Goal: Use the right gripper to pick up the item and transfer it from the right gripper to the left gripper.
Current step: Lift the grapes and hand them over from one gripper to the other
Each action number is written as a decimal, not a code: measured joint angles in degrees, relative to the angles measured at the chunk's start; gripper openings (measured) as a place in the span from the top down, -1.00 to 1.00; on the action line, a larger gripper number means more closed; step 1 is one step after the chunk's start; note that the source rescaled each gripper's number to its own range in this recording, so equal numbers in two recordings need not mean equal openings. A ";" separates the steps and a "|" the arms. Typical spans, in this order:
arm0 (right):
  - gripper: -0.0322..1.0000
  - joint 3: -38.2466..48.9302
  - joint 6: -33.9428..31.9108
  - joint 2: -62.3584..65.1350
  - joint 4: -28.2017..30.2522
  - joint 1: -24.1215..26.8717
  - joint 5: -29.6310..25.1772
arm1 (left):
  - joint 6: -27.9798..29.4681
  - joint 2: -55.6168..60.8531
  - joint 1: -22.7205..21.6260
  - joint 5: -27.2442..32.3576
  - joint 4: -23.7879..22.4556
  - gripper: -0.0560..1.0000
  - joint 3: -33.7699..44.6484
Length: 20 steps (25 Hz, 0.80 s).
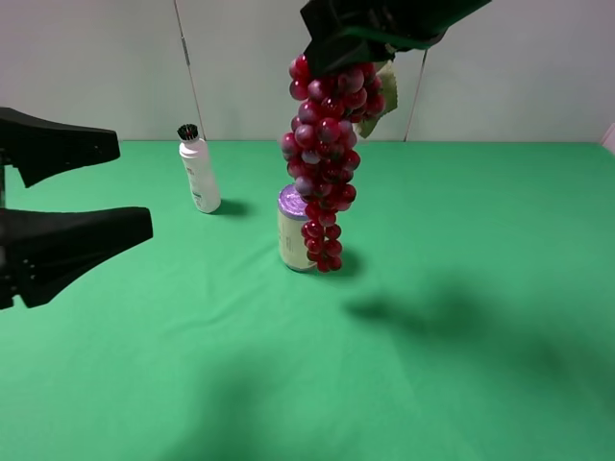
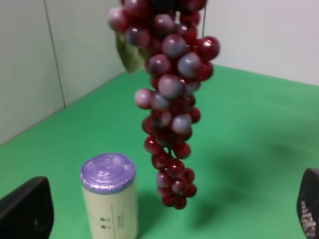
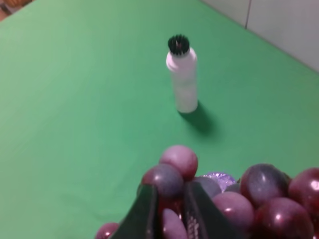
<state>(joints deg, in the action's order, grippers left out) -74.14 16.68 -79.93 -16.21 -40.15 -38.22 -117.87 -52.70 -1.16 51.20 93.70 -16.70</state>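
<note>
I should close my left gripper on the middle of the bunch of grapes (image 1: 328,181) (image 2: 172,113), just above its thin lower end, because my right gripper holds the top of the bunch.
A bunch of dark red grapes (image 1: 325,158) with a green leaf hangs in the air from my right gripper (image 1: 351,50), which is shut on its top at the upper middle of the high view. The grapes hang in front of the left wrist camera (image 2: 172,99). In the right wrist view the fingers (image 3: 149,214) pinch the top grapes (image 3: 239,199). My left gripper (image 1: 72,197) is open and empty at the left edge, well left of the grapes; its two fingertips (image 2: 27,211) show in the lower corners of the left wrist view.
A cylinder with a purple lid (image 1: 295,230) stands on the green table (image 1: 461,365) just behind the grapes' tip. A white bottle with a black cap (image 1: 198,171) stands further left at the back. A pale wall closes the back.
</note>
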 joint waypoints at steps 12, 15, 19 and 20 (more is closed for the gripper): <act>0.94 0.06 1.42 -1.18 -1.92 0.00 1.26 | -11.93 -10.15 14.13 -8.02 5.03 -0.95 -1.09; 0.94 0.06 1.47 -1.43 -1.94 0.00 1.20 | -12.45 -11.45 17.47 -10.67 5.03 -0.95 -3.36; 0.94 0.06 1.47 -1.43 -1.94 0.00 0.33 | -12.56 -11.67 17.96 -11.73 5.21 -0.95 -6.57; 0.94 0.06 1.47 -1.43 -1.94 0.00 0.33 | -12.56 -12.28 17.96 -11.73 5.21 -0.95 -7.24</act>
<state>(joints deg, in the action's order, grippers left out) -74.07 18.14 -81.36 -18.15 -40.15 -37.89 -130.43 -64.98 16.80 39.47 98.91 -23.94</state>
